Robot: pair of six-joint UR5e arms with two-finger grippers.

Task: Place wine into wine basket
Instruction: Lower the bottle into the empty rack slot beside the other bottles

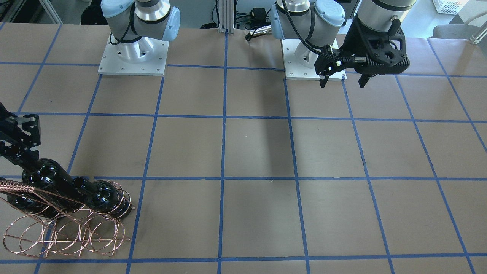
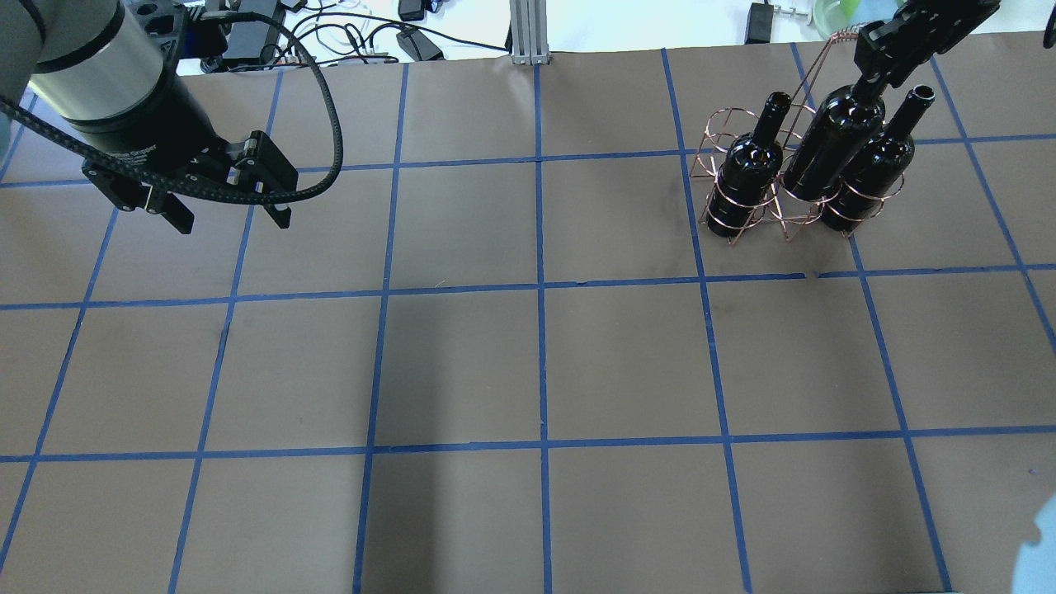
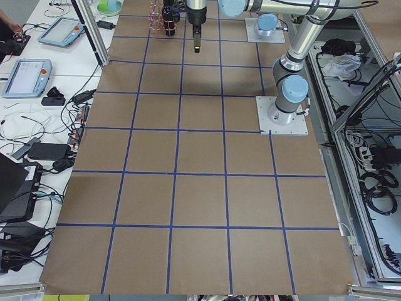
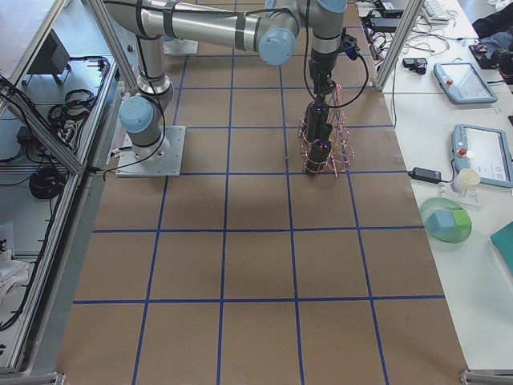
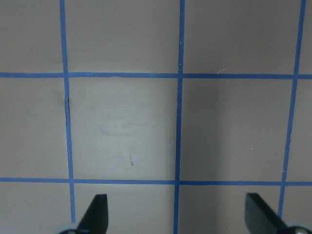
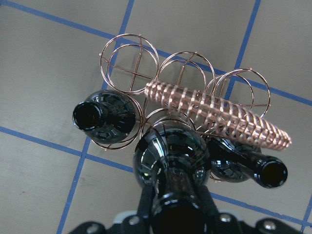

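My right gripper will release the middle bottle down in the wine basket's middle loop [image 1: 78,209] [image 6: 169,131], between the other bottles.
The copper wire wine basket [image 2: 716,169] stands at the far right of the table, with three dark glass wine bottles upright in its near row. My right gripper [image 2: 884,48] is shut on the neck of the middle bottle [image 2: 835,140], whose lower body is inside the middle loop. I cannot tell whether it rests on the basket's base. The other two bottles [image 2: 752,169] [image 2: 873,177] stand free on either side. The right wrist view looks down on the held bottle [image 6: 170,158], the twisted handle [image 6: 219,117] and several empty loops [image 6: 129,58]. My left gripper [image 2: 219,216] is open and empty, far away.
The left gripper [image 5: 178,214] hovers over bare brown paper with blue tape lines. The two arm bases [image 1: 133,57] [image 1: 304,61] stand at the robot's edge of the table. Cables and devices [image 2: 346,33] lie beyond the far edge.
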